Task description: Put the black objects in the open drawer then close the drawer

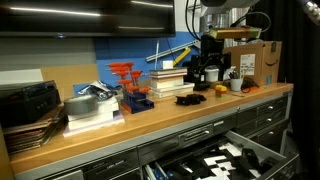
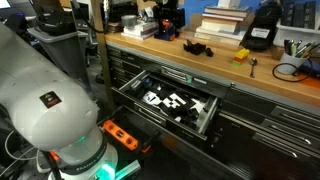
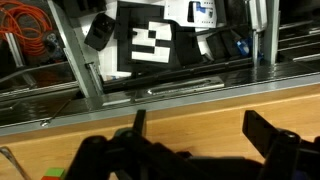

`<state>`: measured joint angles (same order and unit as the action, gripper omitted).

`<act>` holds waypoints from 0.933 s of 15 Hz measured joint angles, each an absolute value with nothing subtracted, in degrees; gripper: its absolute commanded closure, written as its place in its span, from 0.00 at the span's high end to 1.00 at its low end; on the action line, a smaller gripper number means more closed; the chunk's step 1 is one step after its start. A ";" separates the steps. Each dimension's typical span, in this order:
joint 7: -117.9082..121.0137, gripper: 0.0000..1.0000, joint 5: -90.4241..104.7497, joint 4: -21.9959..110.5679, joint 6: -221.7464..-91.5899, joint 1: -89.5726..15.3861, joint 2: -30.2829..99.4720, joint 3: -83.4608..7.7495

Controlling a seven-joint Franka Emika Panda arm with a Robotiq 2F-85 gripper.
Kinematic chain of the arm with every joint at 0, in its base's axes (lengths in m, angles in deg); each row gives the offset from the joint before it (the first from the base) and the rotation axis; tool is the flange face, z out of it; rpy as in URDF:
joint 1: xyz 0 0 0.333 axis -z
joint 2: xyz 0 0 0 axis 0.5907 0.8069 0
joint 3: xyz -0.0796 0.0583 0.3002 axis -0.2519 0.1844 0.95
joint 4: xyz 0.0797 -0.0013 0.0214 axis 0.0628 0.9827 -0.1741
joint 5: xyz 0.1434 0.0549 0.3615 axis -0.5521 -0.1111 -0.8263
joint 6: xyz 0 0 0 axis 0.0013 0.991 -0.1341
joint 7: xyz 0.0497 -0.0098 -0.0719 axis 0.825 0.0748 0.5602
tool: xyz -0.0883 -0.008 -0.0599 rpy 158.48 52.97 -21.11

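Next, I should lower and close my gripper on the black object [image 1: 182, 100] nearest the book stack, at its end away from the orange round item.
The black objects [image 1: 190, 99] lie together on the wooden bench top, also seen in an exterior view [image 2: 198, 46]. My gripper [image 1: 204, 76] hangs open just above and behind them, holding nothing. In the wrist view the gripper [image 3: 195, 122] has its fingers wide apart over bare wood, and a dark shape [image 3: 160, 165] fills the lower edge between them. The drawer [image 1: 262, 156] stands pulled out below the bench front, with a black-and-white patterned interior, and shows in the other views [image 2: 205, 112] [image 3: 90, 75]. Small dark items lie inside it.
A book stack [image 1: 170, 80] and a cardboard box [image 1: 258, 62] flank the gripper. A small stack of coloured toy bricks sits near the black objects. A blue rack [image 1: 127, 85] stands further along. A black box-shaped device [image 2: 262, 35] is on the bench. Narrower drawers are closed.
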<state>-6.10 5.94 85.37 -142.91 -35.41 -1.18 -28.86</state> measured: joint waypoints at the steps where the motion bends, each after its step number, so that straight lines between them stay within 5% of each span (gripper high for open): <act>1: -6.11 1.00 5.94 85.38 -142.96 -35.41 -1.13 -28.86; 14: -16.76 1.00 23.00 69.55 -152.70 -35.70 14.84 -26.54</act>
